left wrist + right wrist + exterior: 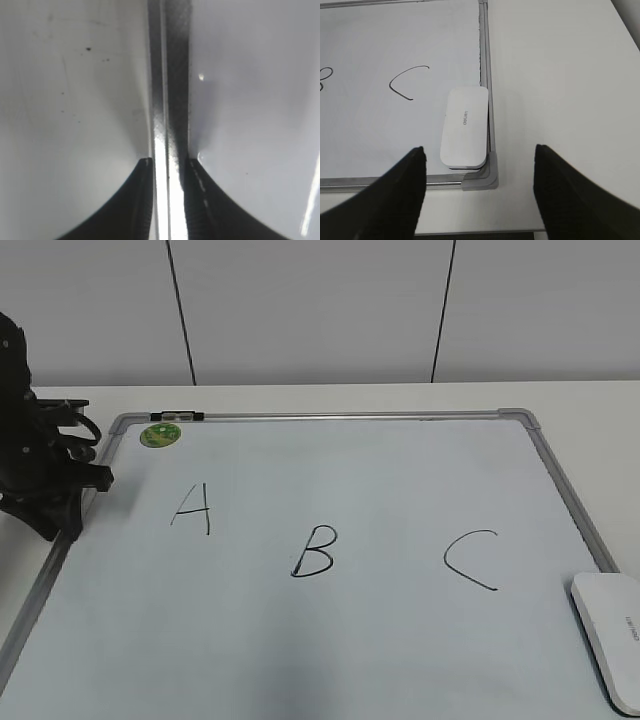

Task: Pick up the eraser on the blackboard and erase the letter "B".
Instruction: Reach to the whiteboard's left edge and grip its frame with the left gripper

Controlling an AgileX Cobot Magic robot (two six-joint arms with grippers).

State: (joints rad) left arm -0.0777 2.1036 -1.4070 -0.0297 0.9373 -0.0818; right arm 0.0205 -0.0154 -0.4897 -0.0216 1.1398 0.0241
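Note:
Next, my right gripper closes on the middle (612, 628) (465, 115) of the eraser, putting one finger on each long side near the printed lettering.
The whiteboard (400, 416) lies flat on the white table, with "A" (192, 508), the letter "B" (315, 552) and "C" (470, 560) drawn across it. The eraser (610, 635) lies in the board's near right corner, pad down. In the right wrist view my right gripper (480, 149) is wide open above that corner, with the eraser (465, 127) just ahead between the jaws and untouched. This gripper is outside the exterior view. My left gripper (169, 165) sits at the board's left frame rail (167, 75), with a jaw tight against each side of it. It also shows in the exterior view (72, 520).
A round green sticker (160, 434) sits at the board's far left corner, beside a small black and white piece (175, 417) on the top rail. The grey corner piece (482, 180) lies just below the eraser. Bare white table (560, 90) runs to the right of the board.

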